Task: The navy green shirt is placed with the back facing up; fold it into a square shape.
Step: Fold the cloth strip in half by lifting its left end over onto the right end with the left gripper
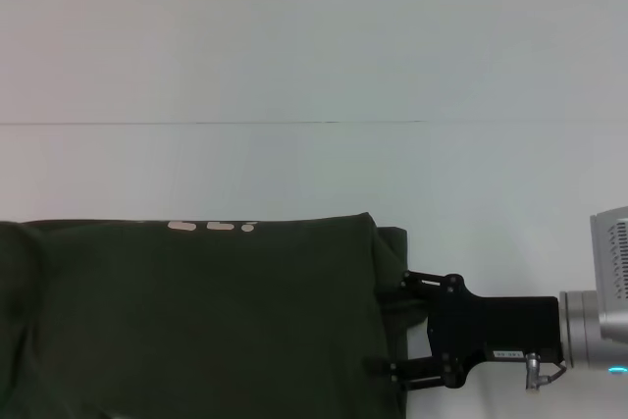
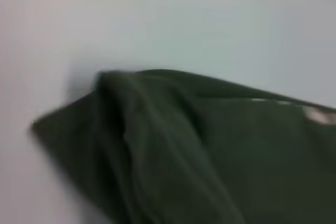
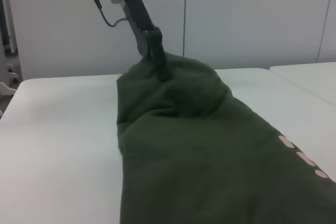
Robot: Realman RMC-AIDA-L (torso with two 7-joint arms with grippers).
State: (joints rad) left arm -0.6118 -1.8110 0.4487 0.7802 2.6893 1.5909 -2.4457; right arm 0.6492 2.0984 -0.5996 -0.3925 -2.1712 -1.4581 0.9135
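The robot's left gripper will release the shirt's raised end on the cloth (image 1: 367,272) beside the fingers of the right gripper.
The navy green shirt (image 1: 196,321) lies along the near edge of the white table (image 1: 294,66), with a pale print (image 1: 211,226) on its far hem. My right gripper (image 1: 397,324) is open at the shirt's right edge, one finger on each side of a folded strip of cloth. The right wrist view looks along the shirt (image 3: 199,150) to its far end, where my left gripper (image 3: 156,51) is shut on a raised peak of fabric. In the left wrist view only a bunched corner of the shirt (image 2: 173,145) shows.
A thin seam (image 1: 216,124) runs across the table beyond the shirt. A second white table (image 3: 310,77) stands beside this one in the right wrist view, with a pale wall behind.
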